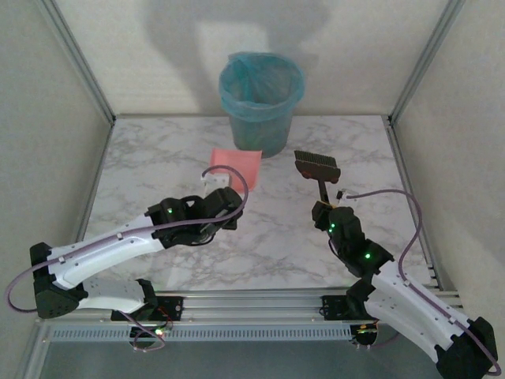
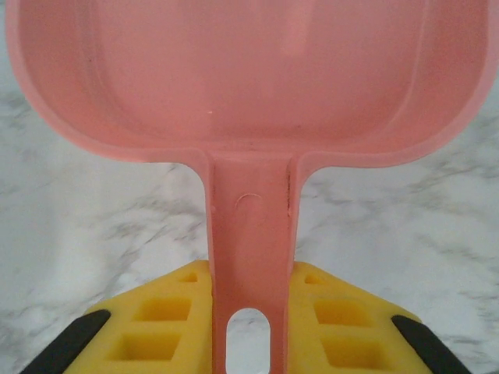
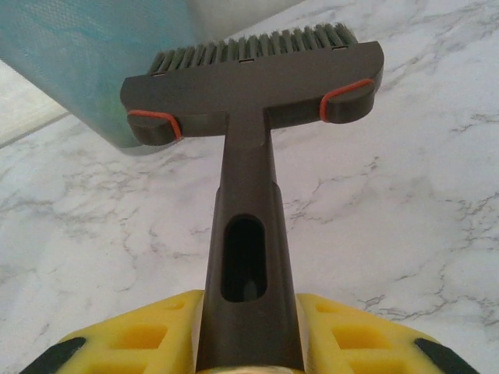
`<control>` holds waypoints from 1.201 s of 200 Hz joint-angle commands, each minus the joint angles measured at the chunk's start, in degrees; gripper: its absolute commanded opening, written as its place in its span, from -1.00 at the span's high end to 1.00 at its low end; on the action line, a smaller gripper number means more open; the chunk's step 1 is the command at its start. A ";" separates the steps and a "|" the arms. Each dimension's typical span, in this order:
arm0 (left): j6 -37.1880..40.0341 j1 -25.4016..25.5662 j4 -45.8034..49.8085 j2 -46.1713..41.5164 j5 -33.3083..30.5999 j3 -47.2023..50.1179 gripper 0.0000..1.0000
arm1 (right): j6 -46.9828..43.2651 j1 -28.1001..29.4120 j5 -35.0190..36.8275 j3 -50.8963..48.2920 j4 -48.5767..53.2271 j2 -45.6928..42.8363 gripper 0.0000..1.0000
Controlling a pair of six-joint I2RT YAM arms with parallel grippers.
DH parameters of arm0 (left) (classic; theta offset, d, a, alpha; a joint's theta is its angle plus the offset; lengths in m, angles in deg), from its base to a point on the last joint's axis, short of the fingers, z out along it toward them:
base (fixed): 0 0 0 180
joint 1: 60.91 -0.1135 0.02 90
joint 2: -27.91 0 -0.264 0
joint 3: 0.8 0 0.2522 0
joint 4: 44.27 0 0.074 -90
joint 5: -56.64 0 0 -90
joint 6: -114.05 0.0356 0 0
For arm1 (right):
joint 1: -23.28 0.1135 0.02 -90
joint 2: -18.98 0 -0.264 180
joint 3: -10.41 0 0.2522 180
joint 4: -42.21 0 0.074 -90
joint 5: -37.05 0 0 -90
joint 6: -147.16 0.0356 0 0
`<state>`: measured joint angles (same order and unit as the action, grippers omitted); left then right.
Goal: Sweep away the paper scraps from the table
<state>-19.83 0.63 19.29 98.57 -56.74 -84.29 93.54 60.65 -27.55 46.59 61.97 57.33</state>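
Observation:
The robot's left gripper should release the pink dustpan on the marble (image 1: 211, 203) between the blue-lined bin and the front rail.
My left gripper (image 1: 219, 192) is shut on the handle of a pink dustpan (image 1: 237, 164), which points toward the back of the table (image 1: 150, 158). In the left wrist view the yellow fingers (image 2: 168, 319) clamp the handle from both sides, and the dustpan's tray (image 2: 249, 78) is bare inside. My right gripper (image 1: 324, 207) is shut on the handle of a dark-bristled brush (image 1: 316, 166), whose head lies toward the back. In the right wrist view the brush (image 3: 253, 86) hovers over white marble. The paper scraps are out of view.
A round bin with a blue liner (image 1: 260, 99) stands at the back centre, just beyond the dustpan and left of the brush; its wall (image 3: 86, 62) is close to the brush head. Aluminium rails (image 1: 406, 181) frame the table.

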 commanded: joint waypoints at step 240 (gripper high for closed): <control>0.64 -4.35 -10.86 24.26 1.32 13.92 0.85 | -6.10 0.07 -19.07 5.16 -11.51 16.68 1.00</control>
<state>-21.78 -2.48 9.67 121.76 -55.28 -69.48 88.87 60.65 -44.35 48.86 53.97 73.02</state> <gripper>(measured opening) 0.210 0.319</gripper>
